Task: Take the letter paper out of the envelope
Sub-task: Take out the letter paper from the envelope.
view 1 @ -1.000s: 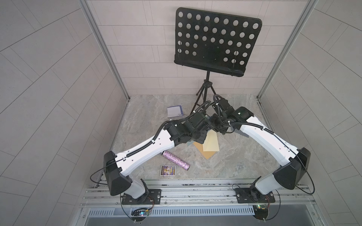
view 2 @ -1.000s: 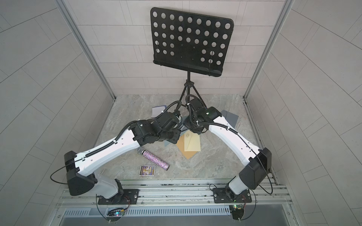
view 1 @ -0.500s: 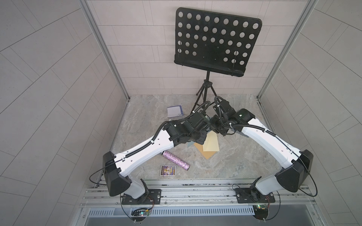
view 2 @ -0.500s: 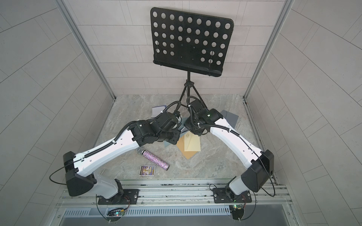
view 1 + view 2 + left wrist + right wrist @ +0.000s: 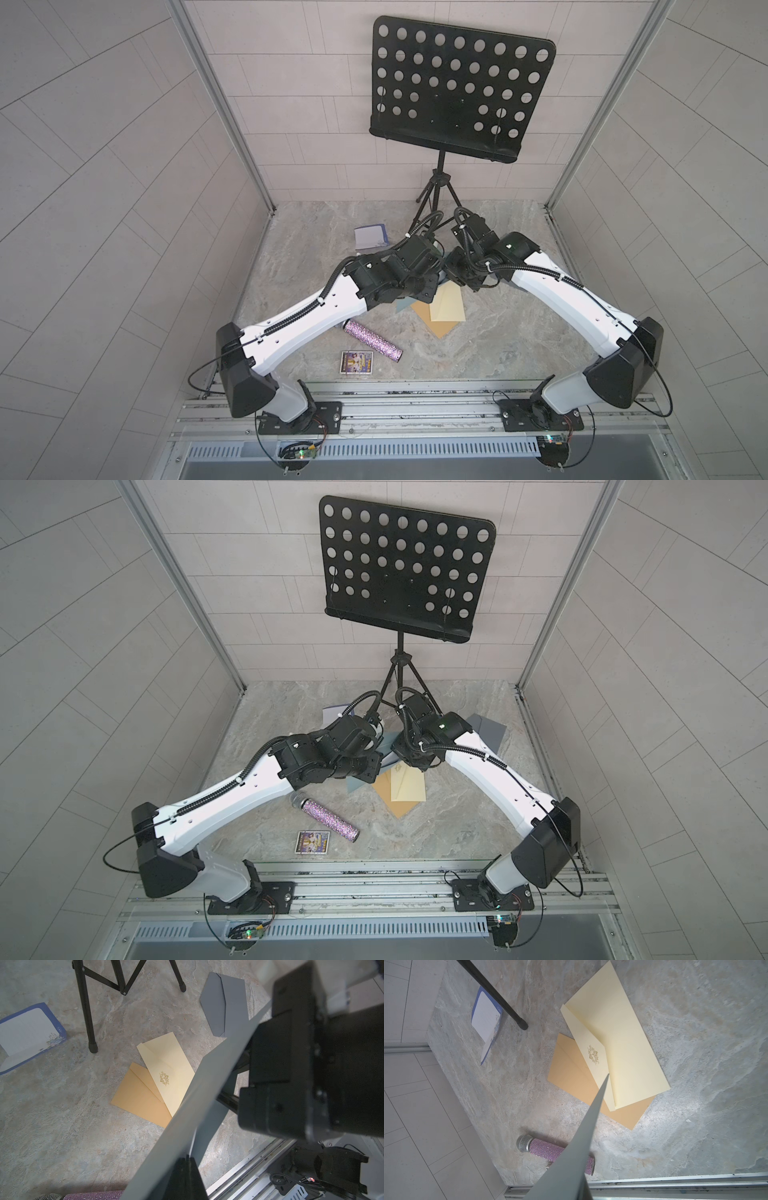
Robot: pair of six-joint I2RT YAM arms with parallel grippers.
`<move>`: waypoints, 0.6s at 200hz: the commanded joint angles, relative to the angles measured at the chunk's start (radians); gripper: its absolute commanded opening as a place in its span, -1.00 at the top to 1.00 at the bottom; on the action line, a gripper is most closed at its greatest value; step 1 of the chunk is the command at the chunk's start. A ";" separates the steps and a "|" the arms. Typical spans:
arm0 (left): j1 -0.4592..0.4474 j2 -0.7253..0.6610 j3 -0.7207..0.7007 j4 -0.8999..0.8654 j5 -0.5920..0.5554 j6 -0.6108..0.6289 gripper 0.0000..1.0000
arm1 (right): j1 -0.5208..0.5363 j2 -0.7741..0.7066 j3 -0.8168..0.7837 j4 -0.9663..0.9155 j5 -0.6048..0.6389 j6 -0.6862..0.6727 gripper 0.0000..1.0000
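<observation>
Next, I open my left gripper's fingers and take the letter paper deeper (image 5: 194,1136), because they meet only a thin edge of the letter paper inside the envelope.
A grey-green envelope (image 5: 207,1084) hangs in the air between both arms, above the middle of the table. My left gripper (image 5: 188,1160) is shut on one end of it; two grey layers run out from its fingers. My right gripper (image 5: 280,1084) is shut on the other end. In the right wrist view the envelope (image 5: 583,1136) shows edge-on, running out from that gripper (image 5: 584,1192). In both top views the two grippers (image 5: 428,291) (image 5: 455,274) nearly meet, with a corner of the envelope (image 5: 353,785) showing beneath. The letter paper is hidden.
On the table below lie a cream envelope (image 5: 448,305) across a tan one (image 5: 436,328), a glittery pink microphone (image 5: 372,340) and a small card (image 5: 357,362). A blue-bordered sheet (image 5: 371,237) lies back left, a grey envelope (image 5: 486,729) back right. The music stand's legs (image 5: 436,195) stand behind.
Both arms have shifted only slightly and still hold the envelope between them. Nothing on the table has moved.
</observation>
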 commanded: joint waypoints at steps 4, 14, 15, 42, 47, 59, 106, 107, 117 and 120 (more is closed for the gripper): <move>0.007 -0.016 -0.005 -0.024 0.005 0.002 0.69 | 0.006 -0.024 -0.005 -0.030 0.005 0.021 1.00; 0.007 -0.014 -0.006 -0.030 0.008 0.006 0.54 | 0.004 -0.021 -0.004 -0.030 0.004 0.022 1.00; 0.007 -0.014 -0.006 -0.030 0.009 0.005 0.53 | 0.005 -0.021 -0.004 -0.030 0.004 0.022 1.00; 0.008 -0.015 -0.013 -0.027 0.002 0.012 0.41 | 0.004 -0.020 -0.005 -0.026 -0.002 0.024 1.00; 0.007 -0.011 -0.013 -0.029 -0.001 0.012 0.41 | 0.005 -0.020 -0.006 -0.026 -0.002 0.024 1.00; 0.007 -0.004 -0.015 -0.028 -0.007 0.017 0.45 | 0.005 -0.021 -0.006 -0.024 -0.003 0.024 1.00; 0.005 0.014 -0.020 -0.032 -0.026 0.044 0.72 | 0.001 -0.026 -0.008 -0.025 -0.006 0.029 1.00; 0.004 0.014 -0.020 -0.032 -0.025 0.045 0.73 | 0.001 -0.026 -0.008 -0.024 -0.006 0.029 1.00; 0.003 0.016 -0.019 -0.032 -0.025 0.049 0.75 | -0.001 -0.026 -0.009 -0.024 -0.008 0.029 1.00; 0.003 0.016 -0.018 -0.032 -0.025 0.051 0.75 | -0.002 -0.025 -0.008 -0.025 -0.008 0.029 1.00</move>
